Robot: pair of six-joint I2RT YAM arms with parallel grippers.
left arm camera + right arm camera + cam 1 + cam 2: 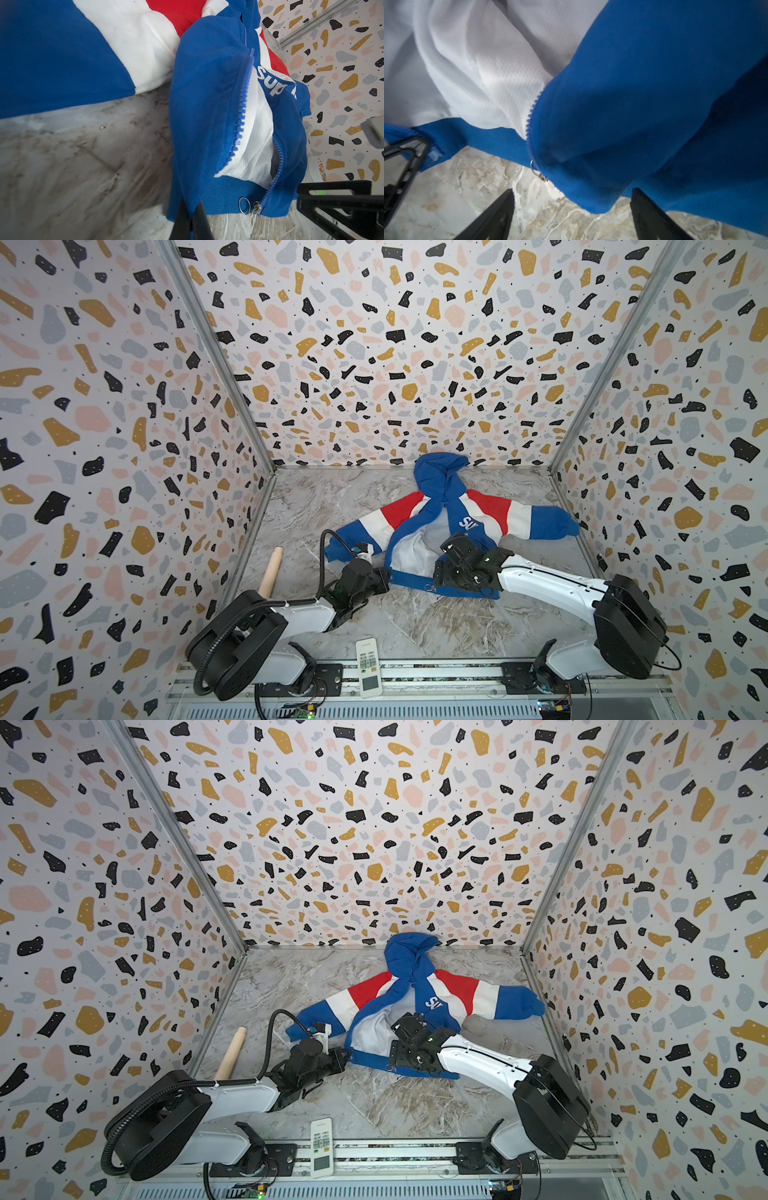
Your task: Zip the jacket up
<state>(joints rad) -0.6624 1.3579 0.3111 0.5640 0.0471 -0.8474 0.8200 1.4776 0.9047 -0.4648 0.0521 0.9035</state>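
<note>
The blue front panel sticks up in a fold over the slider, so next my right gripper pinches the zipper edge [533, 155] by the ring and pulls the panel straight first.
The jacket [446, 506] [415, 986] lies spread on the marble table [415, 626], hood at the back, front open with white lining showing. Its zipper slider with a metal ring [255, 208] [534, 166] sits at the bottom hem [428, 588]. My left gripper [192, 205] [386, 574] is shut on the blue hem's left corner. My right gripper [572, 193] [461, 587] stands open just right of the slider. Its two black fingers [506, 199] hang over the table on either side of a fold of the blue front panel, without pinching it.
A pale wooden rod [272, 570] [232, 1052] lies near the left wall. A white remote control [368, 668] [322, 1148] lies at the table's front edge between the arm bases. Patterned walls close in the left, back and right.
</note>
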